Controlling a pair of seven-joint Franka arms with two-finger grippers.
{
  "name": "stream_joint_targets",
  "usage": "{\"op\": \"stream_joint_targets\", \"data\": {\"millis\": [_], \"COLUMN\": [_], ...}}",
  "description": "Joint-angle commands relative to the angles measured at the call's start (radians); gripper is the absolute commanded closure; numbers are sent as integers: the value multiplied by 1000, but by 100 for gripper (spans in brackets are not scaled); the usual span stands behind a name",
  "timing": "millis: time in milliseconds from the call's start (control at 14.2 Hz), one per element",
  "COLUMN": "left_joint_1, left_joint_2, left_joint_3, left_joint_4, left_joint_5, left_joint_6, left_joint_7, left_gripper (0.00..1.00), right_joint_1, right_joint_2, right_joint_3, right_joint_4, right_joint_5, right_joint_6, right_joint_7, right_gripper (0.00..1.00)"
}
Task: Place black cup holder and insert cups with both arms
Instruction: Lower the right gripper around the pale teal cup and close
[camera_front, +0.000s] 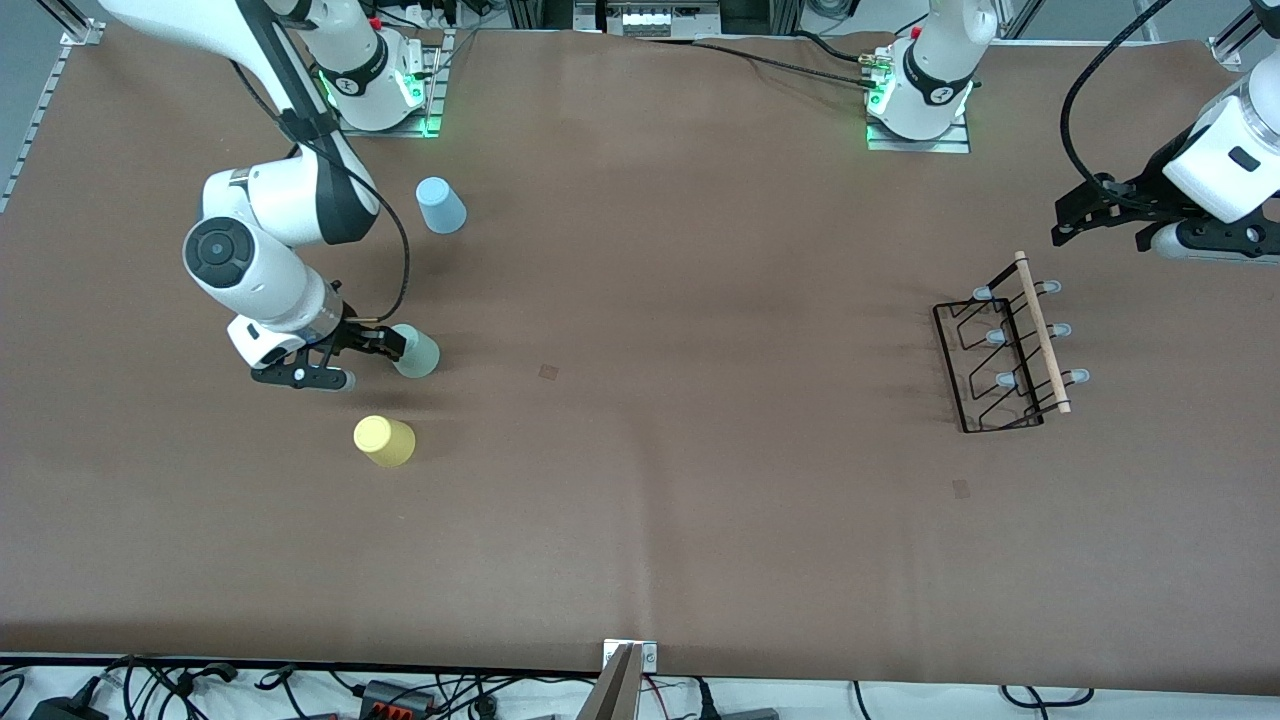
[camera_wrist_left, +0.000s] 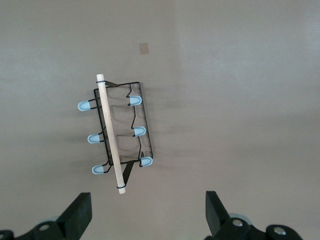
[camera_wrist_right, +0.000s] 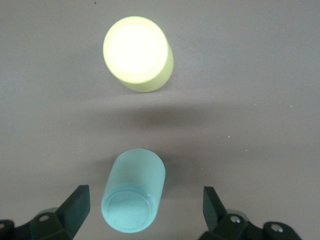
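Next, my left gripper goes to the middle of the wooden rod (camera_front: 1039, 322) (camera_wrist_left: 112, 141) on top of the black cup holder and closes there.
The black cup holder (camera_front: 1005, 350) stands on the table toward the left arm's end, wooden rod on top; it also shows in the left wrist view (camera_wrist_left: 117, 132). My left gripper (camera_front: 1062, 222) is open and empty in the air, over bare table just off the rod's end (camera_wrist_left: 147, 215). The pale grey-green cup (camera_front: 417, 351) stands base up toward the right arm's end. My right gripper (camera_front: 385, 342) is open, with the cup (camera_wrist_right: 134, 191) between its fingers and a gap on each side (camera_wrist_right: 145, 212). The yellow cup (camera_front: 385, 441) stands nearer the camera (camera_wrist_right: 138, 53). The light blue cup (camera_front: 441, 205) stands farther back.
The brown table mat (camera_front: 650, 450) stretches between the cups and the holder. Two small tape marks (camera_front: 549, 371) lie on it. Cables and a clamp (camera_front: 628, 670) sit along the front edge.
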Motion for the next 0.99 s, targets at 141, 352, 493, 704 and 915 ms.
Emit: {"op": "stream_joint_targets", "data": {"millis": [141,352,493,704,915], "left_joint_1": [-3,-3,-1,-1,-1], "left_joint_2": [2,2,2,2,4], "left_joint_3": [1,1,1,1,1], "left_joint_4": [14,16,14,14,16], "left_joint_5": [18,18,18,18,16], "left_joint_6": [-6,-6,-6,-7,-16], "left_joint_7": [14,14,14,14,12], "left_gripper": [0,0,0,0,0], "right_joint_1": [14,14,12,12,12], "right_joint_2": [5,5,5,5,5], "right_joint_3": [-6,-6,-7,-7,-6], "right_joint_4": [17,17,17,18,20], "right_joint_5": [2,2,2,0,0], "right_joint_6": [4,4,4,2,4], "right_joint_7": [26,26,24,23,23], "right_gripper": [0,0,0,0,0]}}
